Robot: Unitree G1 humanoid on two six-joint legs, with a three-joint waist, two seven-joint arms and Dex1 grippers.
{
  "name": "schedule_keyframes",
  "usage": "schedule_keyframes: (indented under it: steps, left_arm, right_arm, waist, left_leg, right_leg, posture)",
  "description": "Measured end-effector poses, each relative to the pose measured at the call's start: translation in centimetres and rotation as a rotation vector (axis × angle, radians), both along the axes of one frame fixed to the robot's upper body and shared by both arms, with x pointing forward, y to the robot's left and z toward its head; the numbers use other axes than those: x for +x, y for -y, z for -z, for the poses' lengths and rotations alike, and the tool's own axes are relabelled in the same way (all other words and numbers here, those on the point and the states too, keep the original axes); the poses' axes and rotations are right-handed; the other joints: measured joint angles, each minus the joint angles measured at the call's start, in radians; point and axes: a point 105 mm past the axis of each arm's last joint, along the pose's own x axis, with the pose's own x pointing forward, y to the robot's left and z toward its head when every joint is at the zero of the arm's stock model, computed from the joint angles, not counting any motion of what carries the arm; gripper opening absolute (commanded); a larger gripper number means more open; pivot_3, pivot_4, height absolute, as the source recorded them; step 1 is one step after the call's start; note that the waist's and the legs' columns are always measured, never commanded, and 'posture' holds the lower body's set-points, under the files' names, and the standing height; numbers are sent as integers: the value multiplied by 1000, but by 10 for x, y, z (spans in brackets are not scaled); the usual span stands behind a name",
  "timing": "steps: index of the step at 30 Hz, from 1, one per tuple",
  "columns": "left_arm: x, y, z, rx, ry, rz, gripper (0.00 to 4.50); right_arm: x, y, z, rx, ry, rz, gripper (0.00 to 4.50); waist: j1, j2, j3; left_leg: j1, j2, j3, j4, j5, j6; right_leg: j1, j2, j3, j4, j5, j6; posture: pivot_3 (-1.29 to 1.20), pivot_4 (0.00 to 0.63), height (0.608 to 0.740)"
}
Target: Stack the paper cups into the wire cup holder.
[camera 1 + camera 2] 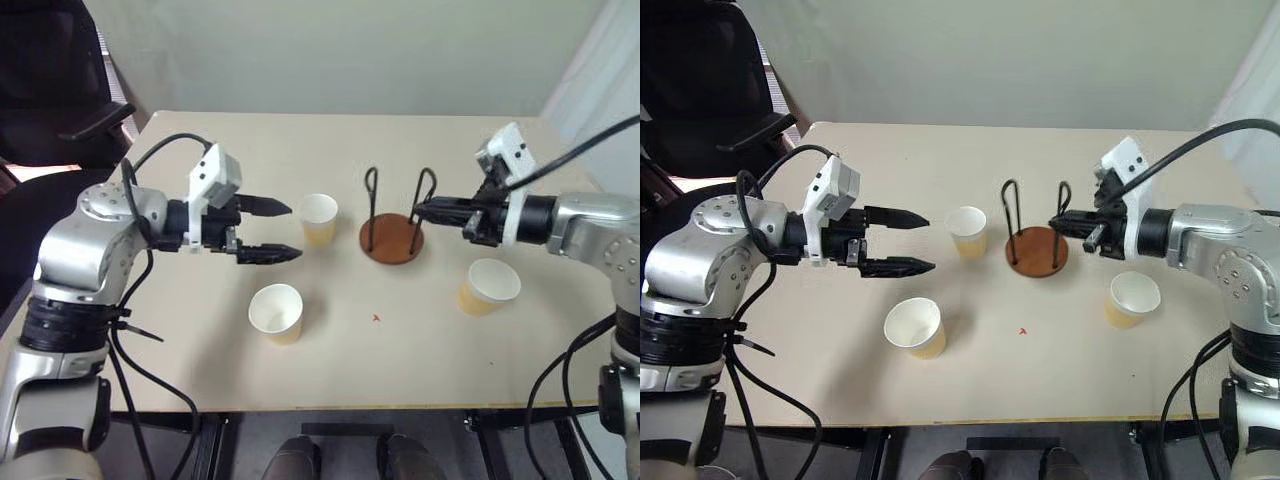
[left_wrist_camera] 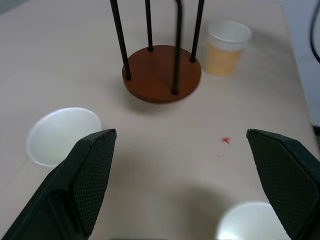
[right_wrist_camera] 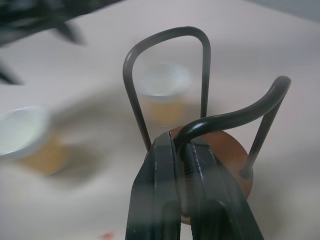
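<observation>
The robot's left gripper needs to next move to the front paper cup's rim [image 1: 258, 327] and close there, on the side that faces the front edge of the table.
The wire cup holder [image 1: 392, 240] stands mid-table, a reddish-brown disc with two black wire loops and no cup in it. My right gripper [image 1: 418, 211] reaches in from the right. In the right wrist view its fingers [image 3: 165, 190] are shut on the top of the nearer wire loop [image 3: 230, 117]. Three paper cups stand loose on the table: one [image 1: 318, 218] just left of the holder, one [image 1: 277, 312] nearer the front, one [image 1: 488, 287] at the right under my right arm. My left gripper [image 1: 285, 230] hovers open just left of the first cup, holding nothing.
A black office chair [image 1: 60, 90] stands past the table's far left corner. A small red mark [image 1: 376, 318] sits on the tabletop in front of the holder. The table's front edge [image 1: 330, 408] runs close below the front cup.
</observation>
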Motion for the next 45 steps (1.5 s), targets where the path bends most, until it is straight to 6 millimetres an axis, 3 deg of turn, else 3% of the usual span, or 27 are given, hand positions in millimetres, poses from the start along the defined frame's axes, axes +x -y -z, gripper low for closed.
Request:
schedule_keyframes:
  steps: [3, 7, 16, 20, 24, 32, 37, 45]
  left_arm:
    - [-14, 3, -1, 35, -26, 77, 4500]
    - [-30, 9, 6, 77, -72, 172, 4500]
    - [-32, 11, 8, 98, -84, 194, 4500]
    - [-31, 12, 6, 103, -78, 196, 4500]
    - [-31, 12, 7, 106, -77, 194, 4500]
    - [-33, 9, 8, 123, -87, 194, 4500]
    - [-39, 4, 13, 181, -74, 212, 4500]
    - [-54, -10, 24, 412, 44, 291, 4500]
  right_arm:
    - [-17, -6, 12, -29, -53, -61, 20]
    - [-25, -9, 32, -38, -110, -68, 20]
    - [-31, -12, 73, -50, -190, -54, 20]
    - [-33, -12, 79, -54, -170, -61, 20]
    - [-36, -8, 91, -110, -211, -58, 1124]
    - [-42, 16, 95, -180, -246, -13, 3840]
    - [-56, 27, 99, -196, -261, -30, 3840]
    - [-70, 33, 63, -196, -150, -52, 3840]
  waist:
    - [0, 0, 0]
    - [0, -1, 0]
    - [-3, -1, 0]
    - [-6, -2, -1]
    - [-7, -2, -1]
    - [-4, -2, -1]
    - [-4, -2, -1]
    - [-6, -2, -1]
  left_leg:
    - [0, 0, 0, 1, 0, 0]
    - [1, 0, -1, 2, 1, 0]
    - [3, 1, -1, 1, 3, 0]
    - [4, 1, -1, 1, 3, 0]
    - [6, 1, -1, 1, 3, 0]
    - [6, 1, -1, 0, 2, 0]
    - [5, 1, -1, -1, 1, 0]
    - [5, 1, -1, -1, -1, 2]
  right_leg:
    - [0, 0, 0, 0, 0, 0]
    - [1, 0, 0, 2, 0, 0]
    - [1, 0, 0, 4, 1, -1]
    - [2, 0, 0, 4, 1, -1]
    - [5, 0, 0, 4, 2, -2]
    - [5, 0, 0, 2, 1, -2]
    - [5, 0, 0, 2, 0, -2]
    - [5, 0, 1, 2, -1, -5]
  posture:
    - [0, 150, 740]
    - [0, 150, 740]
    - [0, 150, 740]
    - [0, 150, 740]
    - [0, 150, 740]
    - [0, 150, 740]
    - [0, 150, 740]
    - [0, 150, 740]
